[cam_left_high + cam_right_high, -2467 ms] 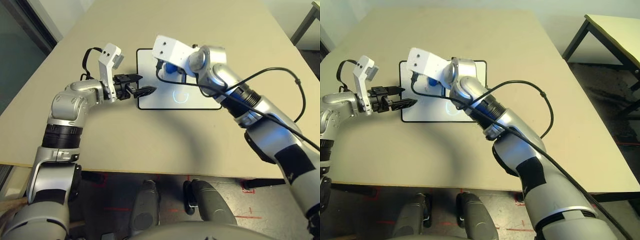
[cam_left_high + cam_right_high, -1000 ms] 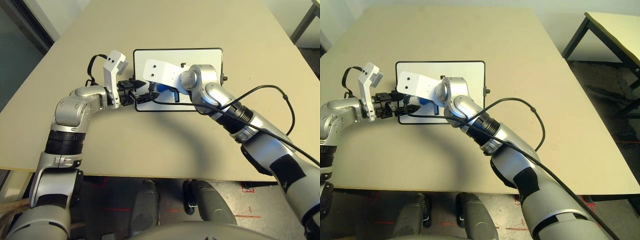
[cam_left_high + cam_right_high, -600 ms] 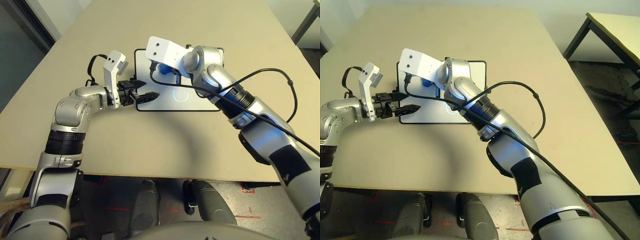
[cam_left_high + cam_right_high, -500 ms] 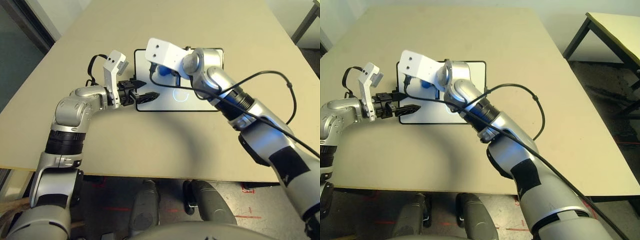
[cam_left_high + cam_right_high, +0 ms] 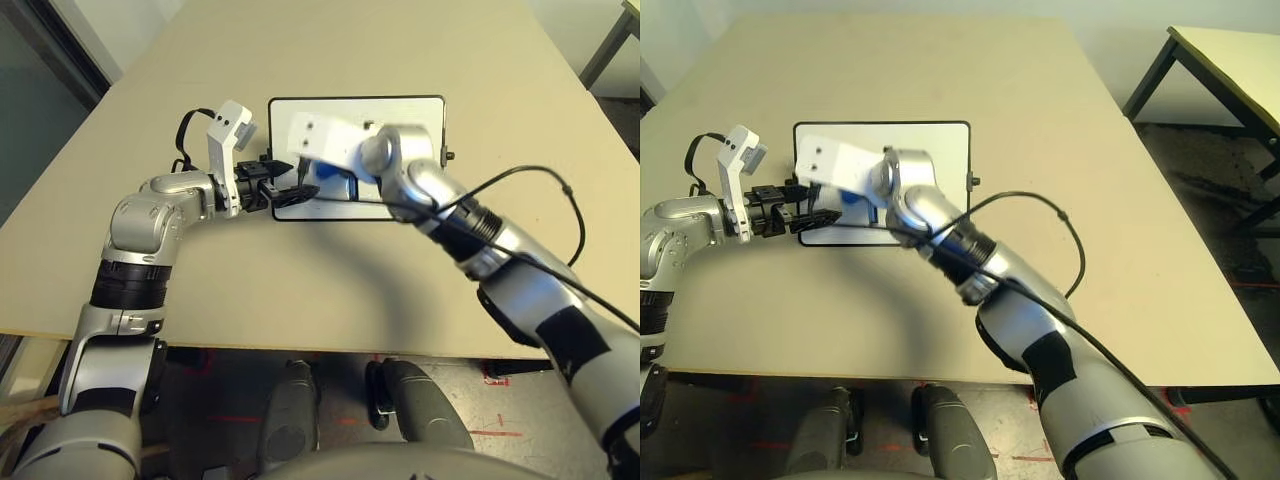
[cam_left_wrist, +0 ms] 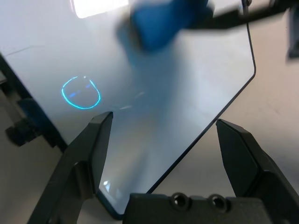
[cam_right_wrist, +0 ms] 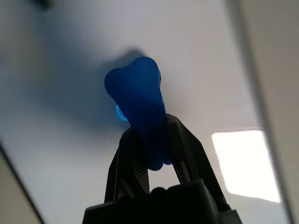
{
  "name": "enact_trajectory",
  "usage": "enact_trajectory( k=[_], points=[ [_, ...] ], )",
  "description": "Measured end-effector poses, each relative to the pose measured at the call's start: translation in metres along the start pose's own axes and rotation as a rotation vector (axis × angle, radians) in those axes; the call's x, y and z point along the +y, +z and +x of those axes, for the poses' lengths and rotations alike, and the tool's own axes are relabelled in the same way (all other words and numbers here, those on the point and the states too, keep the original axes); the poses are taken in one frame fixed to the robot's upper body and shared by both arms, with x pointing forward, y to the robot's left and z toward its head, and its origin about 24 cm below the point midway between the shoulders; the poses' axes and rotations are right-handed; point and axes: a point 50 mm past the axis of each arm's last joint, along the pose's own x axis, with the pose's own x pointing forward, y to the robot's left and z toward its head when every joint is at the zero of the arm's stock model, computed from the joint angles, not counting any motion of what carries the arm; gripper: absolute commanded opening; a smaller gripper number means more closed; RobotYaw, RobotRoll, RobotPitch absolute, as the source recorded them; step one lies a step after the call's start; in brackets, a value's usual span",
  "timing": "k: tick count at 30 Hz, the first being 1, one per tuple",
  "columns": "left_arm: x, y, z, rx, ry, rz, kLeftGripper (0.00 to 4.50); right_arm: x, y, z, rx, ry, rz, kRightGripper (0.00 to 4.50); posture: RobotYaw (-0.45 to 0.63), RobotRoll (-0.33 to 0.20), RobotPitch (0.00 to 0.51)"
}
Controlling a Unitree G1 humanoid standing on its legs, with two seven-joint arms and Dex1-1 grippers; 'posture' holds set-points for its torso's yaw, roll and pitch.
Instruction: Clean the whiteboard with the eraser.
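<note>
Next, I release the blue eraser with my right gripper on the tan table (image 5: pixel 487 180) beside the whiteboard's small black knob.
The whiteboard (image 5: pixel 400 118) lies flat on the tan table, white with a thin black frame. A blue ring of light is reflected in it. My right gripper (image 7: pixel 149 135) is shut on the blue eraser (image 7: pixel 138 100), whose free end is above the board's surface. From the head the eraser (image 5: pixel 325 188) is over the board's near-left part, half hidden under the white wrist mount. My left gripper (image 6: pixel 163 135) stands open at the board's near-left corner, one finger (image 6: pixel 100 140) over the board and the other off its edge, close to the eraser.
A small black knob (image 5: pixel 448 156) sticks out of the board's right side. A black cable (image 5: pixel 530 175) loops off my right forearm above the table. A second table (image 5: pixel 1230 60) stands at the far right. Bare table (image 5: pixel 300 290) lies in front of the board.
My right arm has moved the eraser from the board's far-left part toward its near-left edge, closer to the left gripper. The left arm has stayed still.
</note>
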Motion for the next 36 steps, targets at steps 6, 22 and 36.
enact_trajectory(
  k=[6,22,36],
  points=[
    [0.009,0.024,-0.004,-0.184,0.11,0.07,4.5,-0.033,-0.022,-0.062,-0.109,-0.029,0.382,0.75,-0.02,0.0,0.122],
    [0.086,0.031,-0.068,-0.618,0.817,0.168,4.5,0.017,-0.196,-0.097,0.31,-0.351,1.128,0.75,-0.03,0.0,0.121],
    [0.092,-0.028,-0.061,-0.49,0.845,0.05,4.5,0.063,-0.197,-0.048,0.386,-0.216,1.263,0.75,-0.01,0.0,0.126]
  ],
)
